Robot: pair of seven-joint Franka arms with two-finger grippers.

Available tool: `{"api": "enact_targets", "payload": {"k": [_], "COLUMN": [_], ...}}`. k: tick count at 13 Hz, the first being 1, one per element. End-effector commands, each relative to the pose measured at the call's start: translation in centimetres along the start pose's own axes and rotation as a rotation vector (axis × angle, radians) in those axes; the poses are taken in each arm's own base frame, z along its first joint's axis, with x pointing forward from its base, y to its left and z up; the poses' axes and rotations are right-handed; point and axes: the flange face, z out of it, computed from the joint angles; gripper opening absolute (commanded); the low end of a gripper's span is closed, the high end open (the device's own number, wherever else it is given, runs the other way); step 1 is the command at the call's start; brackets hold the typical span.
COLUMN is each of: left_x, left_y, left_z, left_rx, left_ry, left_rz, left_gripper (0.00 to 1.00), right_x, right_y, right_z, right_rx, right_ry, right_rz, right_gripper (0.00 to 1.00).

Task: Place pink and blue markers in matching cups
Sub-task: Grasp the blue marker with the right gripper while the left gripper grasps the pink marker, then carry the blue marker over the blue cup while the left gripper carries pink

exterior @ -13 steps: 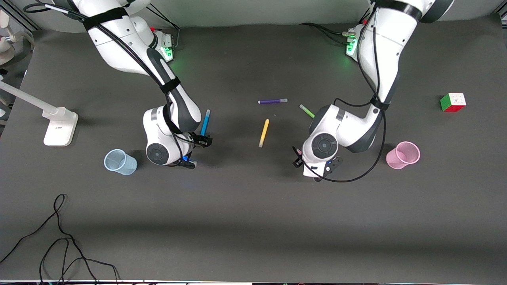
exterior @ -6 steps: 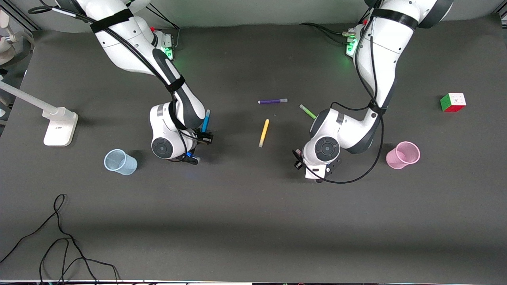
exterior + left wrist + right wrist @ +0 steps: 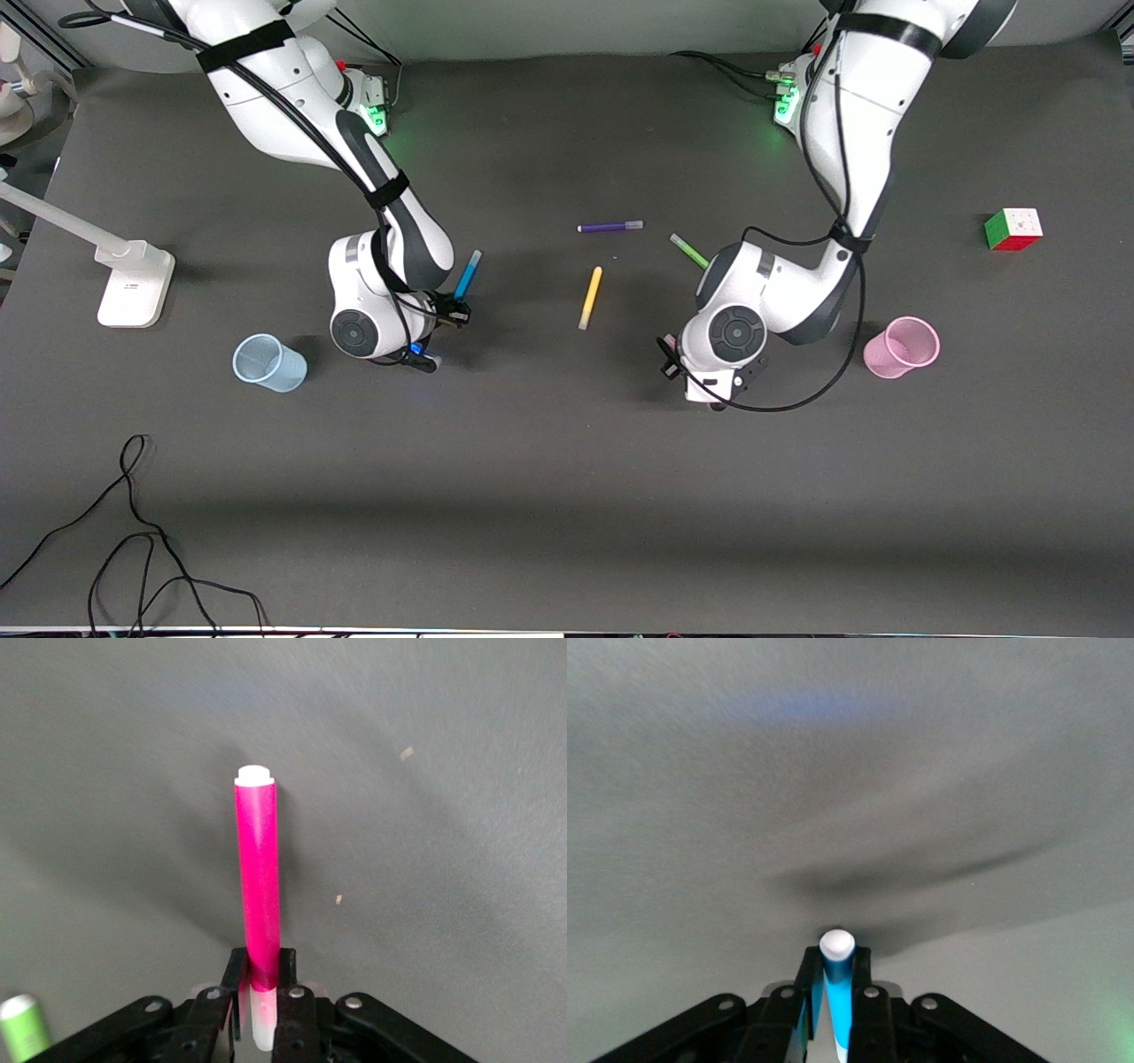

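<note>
Next, I release the pink marker from my left gripper inside the opening of the pink cup [image 3: 898, 340], so that the marker leans on the cup's rim. The pink marker is now over the table.
My right gripper [image 3: 452, 310] is shut on the blue marker [image 3: 467, 275] and holds it tilted over the table, between the pale blue cup [image 3: 268, 363] and the yellow marker. In the right wrist view the fingers [image 3: 864, 979] clamp the blue marker [image 3: 837, 979], pale end outward. My left gripper [image 3: 673, 354] is shut on the pink marker [image 3: 671, 340], mostly hidden under the wrist, over the table beside the pink cup [image 3: 903, 347]. In the left wrist view the pink marker [image 3: 258, 886] stands out from the shut gripper [image 3: 260, 983].
A purple marker [image 3: 609, 227], a yellow marker [image 3: 590, 298] and a green marker [image 3: 687, 250] lie mid-table. The green one also shows in the left wrist view [image 3: 22, 1028]. A colour cube [image 3: 1013, 229], a white lamp base [image 3: 135, 283] and a loose black cable [image 3: 133, 532] sit toward the table's ends.
The right gripper has turned a little, so the blue marker leans more toward the left arm's end. The left wrist has shifted slightly toward the pink cup.
</note>
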Motion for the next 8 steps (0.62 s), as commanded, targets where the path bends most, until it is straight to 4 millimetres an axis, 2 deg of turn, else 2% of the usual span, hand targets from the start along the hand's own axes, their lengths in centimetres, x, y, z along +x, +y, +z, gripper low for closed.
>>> {"api": "enact_targets", "payload": {"k": [1,3,4,5,6,8], "left_x": [4.0,8.7,11.6,14.6,17.2,21.9], "left_y": [-2.3,-5.7,-8.0,-10.8,-13.2,-17.4], "left_z": [-9.7,-16.1,-18.9,-20.5,-21.2,-21.5], "left_rx": [0.061,0.093,0.066,0.021,-0.030,-0.119], "left_ry": [-0.056,-0.143,-0.218,-0.318,-0.410,-0.483], "left_rz": [-0.012,-0.001,0.005,0.006,-0.007,-0.017], "left_gripper": [0.00,0.00,0.00,0.00,0.00,0.00], "right_x": [-1.7,-2.3,-2.8,-3.0,-3.2,-3.6], "right_y": [1.0,2.9,4.2,5.4,6.2,8.4], "right_z": [-7.6,-13.7,-16.9,-19.1,-20.8,-24.5], "right_rx": [0.096,0.136,0.159,0.156,0.123,0.030], "right_ry": [0.079,0.177,0.227,0.279,0.339,0.521], "right_rz": [-0.001,-0.024,-0.027,-0.034,-0.061,-0.125], "right_gripper": [0.00,0.00,0.00,0.00,0.00,0.00]}}
